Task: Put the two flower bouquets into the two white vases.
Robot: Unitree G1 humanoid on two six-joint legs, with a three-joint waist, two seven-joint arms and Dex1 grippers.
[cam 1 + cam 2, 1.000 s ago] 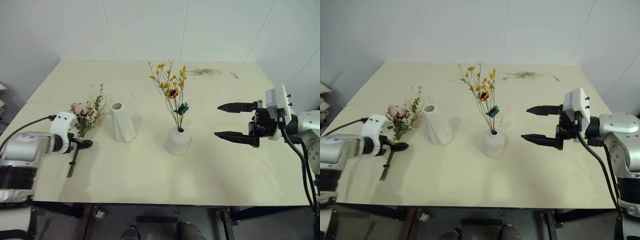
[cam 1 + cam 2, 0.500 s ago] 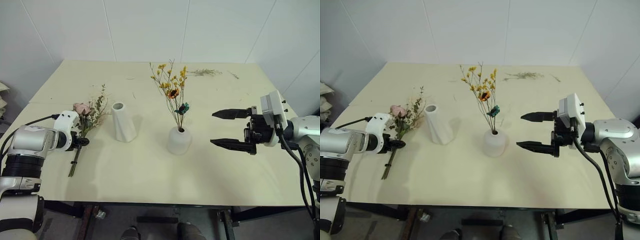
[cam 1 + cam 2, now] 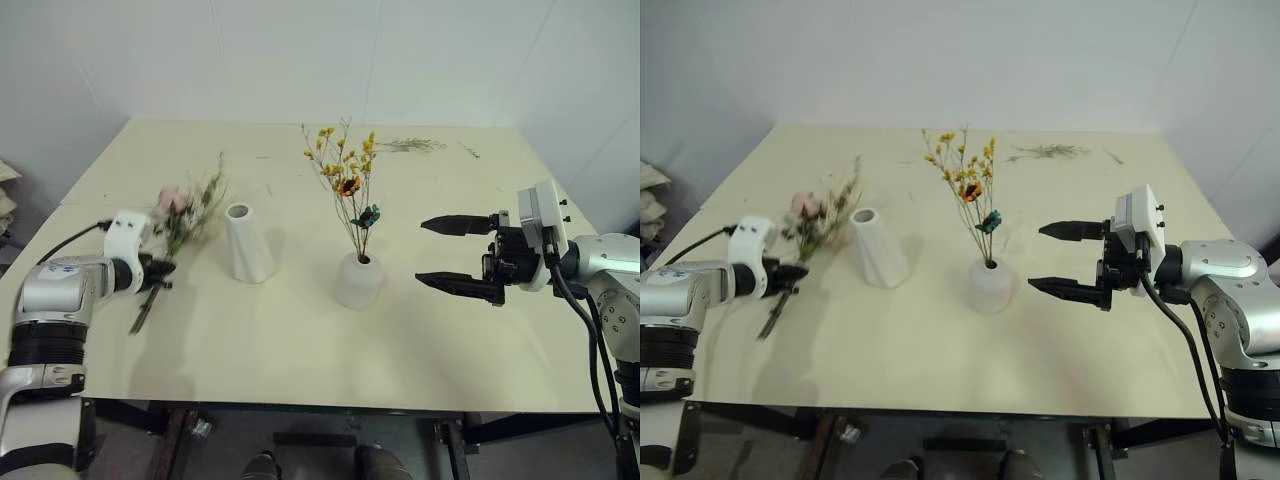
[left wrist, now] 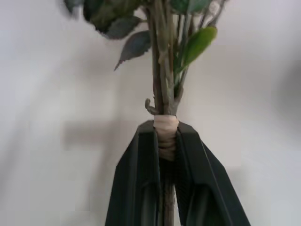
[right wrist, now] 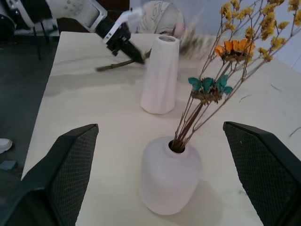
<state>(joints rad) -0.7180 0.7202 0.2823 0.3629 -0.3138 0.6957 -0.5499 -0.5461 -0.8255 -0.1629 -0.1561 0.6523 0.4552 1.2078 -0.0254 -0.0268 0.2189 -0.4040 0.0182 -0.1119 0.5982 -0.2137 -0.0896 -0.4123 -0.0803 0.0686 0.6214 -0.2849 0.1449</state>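
I need to release the pink rose bouquet from my left gripper in the opening of the tall tapered white vase [image 3: 238,212].
My left gripper [image 3: 160,270] is shut on the wrapped stem of the pink rose bouquet [image 3: 185,205], which hangs tilted above the table's left side, blooms toward the tall tapered white vase [image 3: 246,243]. In the left wrist view both fingers [image 4: 141,160] clamp the taped stem [image 4: 165,127]. The tall vase stands empty just right of that bouquet. The yellow bouquet [image 3: 347,185] with an orange bloom stands upright in the squat white vase [image 3: 359,282] at the table's middle. My right gripper [image 3: 420,252] is open to the right of the squat vase, pointing at it and holding nothing.
Loose dried sprigs [image 3: 408,144] and a twig scrap [image 3: 467,150] lie at the back right of the cream table [image 3: 300,350]. A white wall runs close behind the table's far edge.
My left gripper shut on the rose bouquet's stem and lifted it off the table, tilting the blooms up. The right gripper stayed open and about in place.
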